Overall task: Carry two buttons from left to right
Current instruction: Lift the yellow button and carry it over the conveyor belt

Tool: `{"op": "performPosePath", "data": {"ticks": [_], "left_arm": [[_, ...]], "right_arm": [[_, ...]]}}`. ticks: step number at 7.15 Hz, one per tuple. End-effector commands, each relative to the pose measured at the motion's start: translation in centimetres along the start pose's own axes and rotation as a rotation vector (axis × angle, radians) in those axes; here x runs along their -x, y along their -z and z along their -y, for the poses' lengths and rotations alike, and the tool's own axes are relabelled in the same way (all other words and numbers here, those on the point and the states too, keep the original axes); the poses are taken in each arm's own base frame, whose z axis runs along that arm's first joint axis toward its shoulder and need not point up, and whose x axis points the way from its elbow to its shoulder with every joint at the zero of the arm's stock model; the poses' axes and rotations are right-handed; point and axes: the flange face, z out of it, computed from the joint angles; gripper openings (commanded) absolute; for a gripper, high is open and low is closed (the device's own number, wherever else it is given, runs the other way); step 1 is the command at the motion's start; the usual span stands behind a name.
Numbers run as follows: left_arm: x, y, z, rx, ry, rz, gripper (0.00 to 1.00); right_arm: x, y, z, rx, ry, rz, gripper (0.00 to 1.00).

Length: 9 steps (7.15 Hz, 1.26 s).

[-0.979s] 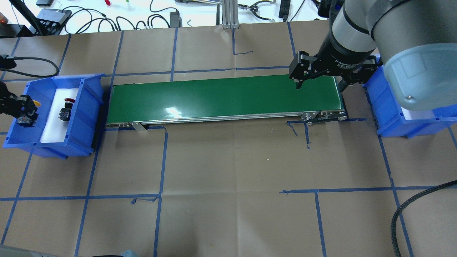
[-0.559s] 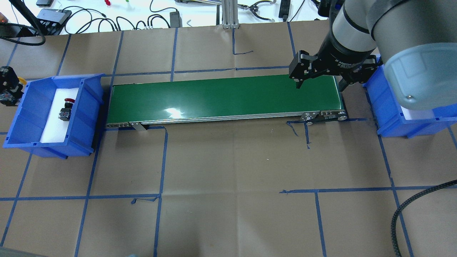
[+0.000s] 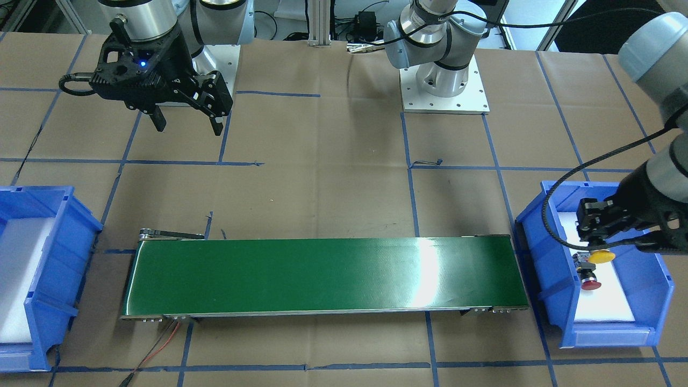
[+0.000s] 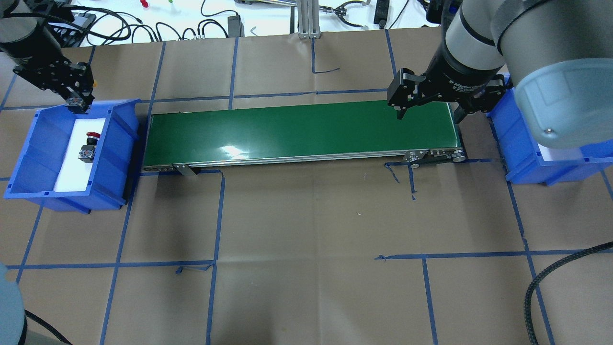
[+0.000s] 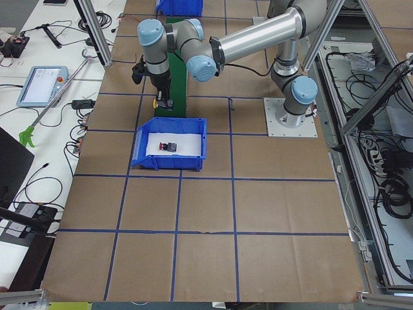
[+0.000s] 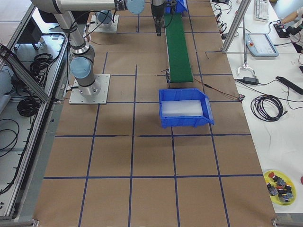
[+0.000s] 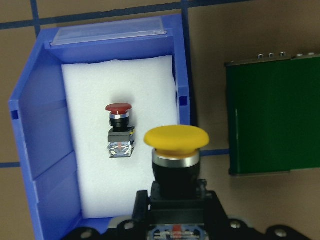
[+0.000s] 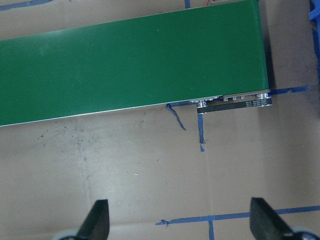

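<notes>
The robot's left gripper needs to set the yellow-capped button, which is now above a blue bin, down on the green conveyor belt (image 3: 458, 282) near the red-capped button's bin.
My left gripper (image 3: 597, 244) is shut on the yellow-capped button (image 7: 176, 140) by its black body and holds it above the left blue bin (image 7: 30, 115); the yellow cap also shows in the front view (image 3: 601, 256). In the overhead view this gripper (image 4: 76, 98) hangs over the bin's far edge. The red-capped button (image 7: 119, 107) lies on its side on the white foam in that bin; it also shows in the overhead view (image 4: 88, 143) and the front view (image 3: 589, 282). My right gripper (image 4: 429, 115) is open and empty above the brown paper beside the green conveyor belt (image 4: 297, 129).
A second blue bin (image 4: 522, 143) with white foam stands off the belt's right end. The left bin (image 4: 115, 143) sits close to the belt's left end. Blue tape lines cross the brown paper table. Cables lie along the far edge.
My left gripper, with the yellow button in it, has moved from the bin's left side toward the far side and right, to above the bin's far edge. The right arm has not moved.
</notes>
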Motion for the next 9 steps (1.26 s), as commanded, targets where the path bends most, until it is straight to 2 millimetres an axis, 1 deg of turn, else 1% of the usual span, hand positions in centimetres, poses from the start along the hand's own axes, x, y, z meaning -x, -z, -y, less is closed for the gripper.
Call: {"op": "performPosePath", "data": {"ticks": [1,2,3,4,5,6,8,9], "left_arm": [[-10.3,-0.6,0.9,0.008,0.071,-0.002,0.02],[-14.5,-2.5,1.9,0.034,0.092,-0.002,0.02],[-16.7,-4.6,2.9,0.031,0.087,0.000,0.02],[-17.7,-6.7,3.9,0.027,0.075,0.000,0.02],[-17.8,-7.8,3.8,0.041,0.077,-0.002,0.02],[-17.9,-9.4,3.1,0.056,0.077,-0.002,0.02],[-17.9,-12.2,2.2,0.008,0.068,0.002,0.02],[-17.6,-13.2,1.9,-0.008,0.070,0.004,0.02]], "right_arm": [[0.0,-0.1,0.0,0.002,0.001,0.000,1.00],[0.0,-0.1,0.0,0.002,0.003,0.000,1.00],[0.0,-0.1,0.0,0.001,0.003,-0.001,1.00],[0.0,-0.1,0.0,0.001,0.005,-0.001,1.00],[0.0,-0.1,0.0,0.002,0.005,0.000,1.00],[0.0,-0.1,0.0,0.001,0.005,-0.001,1.00],[-0.2,-0.2,0.1,0.004,0.004,-0.002,1.00],[-0.1,-0.1,0.1,0.003,0.003,-0.002,1.00]]}}
